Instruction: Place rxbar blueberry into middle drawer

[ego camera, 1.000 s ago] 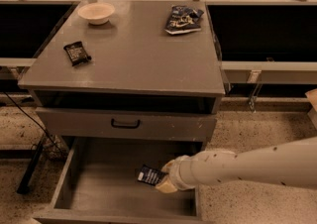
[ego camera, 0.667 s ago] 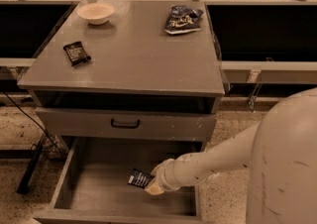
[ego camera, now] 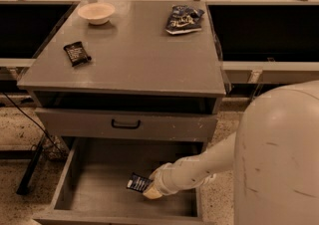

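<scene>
Next, my gripper lets go of the rxbar blueberry on the open middle drawer's grey bottom, toward the drawer's front side point(ego camera: 134, 195).
The rxbar blueberry point(ego camera: 138, 182), a small dark navy bar with white text, is in my gripper point(ego camera: 146, 186), which is shut on its right end. The gripper holds it low inside the open middle drawer point(ego camera: 89, 191), right of centre, just above the bare grey floor. I cannot tell whether the bar touches the floor. My pale arm point(ego camera: 199, 167) reaches in from the right over the drawer's right wall.
On the cabinet top point(ego camera: 139, 59) lie a black wrapper bar point(ego camera: 77, 53), a white bowl point(ego camera: 96, 12) and a wrinkly blue snack bag point(ego camera: 183, 19). A closed drawer front with a black handle point(ego camera: 125, 124) sits above the open drawer. My arm's bulky casing point(ego camera: 281, 159) fills the right.
My gripper has carried the bar leftward and a little lower inside the drawer. The arm's casing has swung into the right side of the view.
</scene>
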Robot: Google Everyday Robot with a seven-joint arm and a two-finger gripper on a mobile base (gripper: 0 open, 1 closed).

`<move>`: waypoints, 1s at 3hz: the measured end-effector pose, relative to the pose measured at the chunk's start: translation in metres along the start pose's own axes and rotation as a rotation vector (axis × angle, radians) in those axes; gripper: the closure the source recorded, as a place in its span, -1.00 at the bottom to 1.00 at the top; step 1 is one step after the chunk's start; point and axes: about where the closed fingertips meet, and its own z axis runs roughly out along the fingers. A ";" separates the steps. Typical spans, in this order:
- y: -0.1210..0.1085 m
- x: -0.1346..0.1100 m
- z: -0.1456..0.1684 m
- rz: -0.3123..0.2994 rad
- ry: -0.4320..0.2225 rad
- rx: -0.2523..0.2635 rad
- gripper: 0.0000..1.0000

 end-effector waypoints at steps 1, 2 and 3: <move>0.007 0.009 0.020 0.005 0.022 -0.020 1.00; 0.013 0.015 0.035 0.009 0.025 -0.038 1.00; 0.020 0.021 0.055 0.013 0.022 -0.068 1.00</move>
